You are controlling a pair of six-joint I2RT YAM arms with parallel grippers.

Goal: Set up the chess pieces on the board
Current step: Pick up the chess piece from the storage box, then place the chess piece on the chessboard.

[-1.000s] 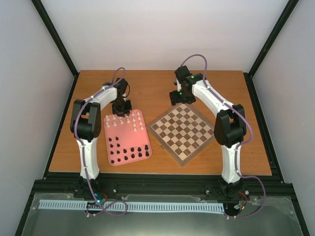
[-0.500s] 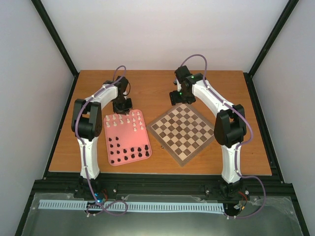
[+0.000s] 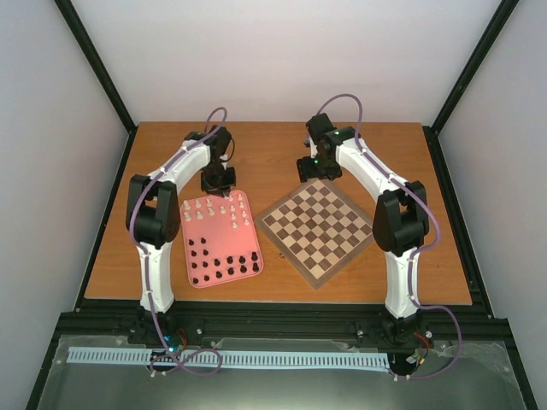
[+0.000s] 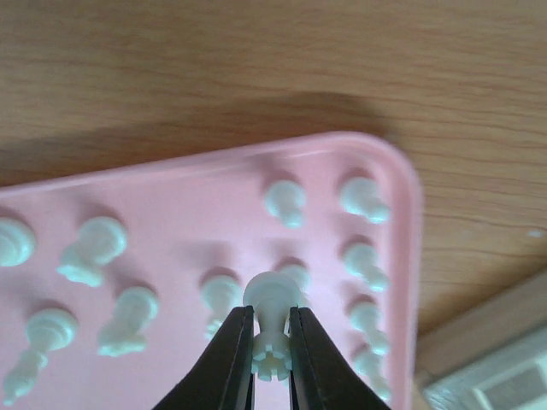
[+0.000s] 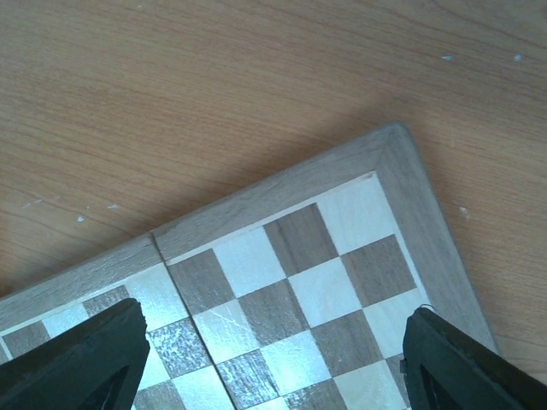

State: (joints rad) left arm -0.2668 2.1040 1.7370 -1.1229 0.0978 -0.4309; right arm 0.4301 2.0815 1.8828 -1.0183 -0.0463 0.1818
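Observation:
Next, my left gripper lets go of the cream-white rook on the board point(image 3: 301, 202) near the middle of the board's far, tray-side edge.
My left gripper point(image 4: 271, 312) is shut on a cream-white rook point(image 4: 272, 301), pinching its stem just above the pink tray point(image 4: 179, 213). In the top view that gripper point(image 3: 217, 181) hangs over the tray's far edge. Other cream chess pieces point(image 3: 214, 207) stand in the tray's far rows. The black chess pieces point(image 3: 224, 265) fill its near rows. The board point(image 3: 318, 229) lies to the right, turned like a diamond, with no piece on it. My right gripper point(image 5: 273, 367) is open over the board's far corner point(image 5: 389, 149), with nothing between its fingers point(image 5: 85, 359).
The pink tray point(image 3: 215, 237) lies on the wooden table point(image 3: 282, 149) just left of the board. Black frame posts point(image 3: 94, 64) and white walls close in the table. Cream pieces point(image 4: 363, 260) crowd closely around the held rook.
My left gripper has shut on the cream rook and shifted slightly toward the far right with it. The right arm has barely moved.

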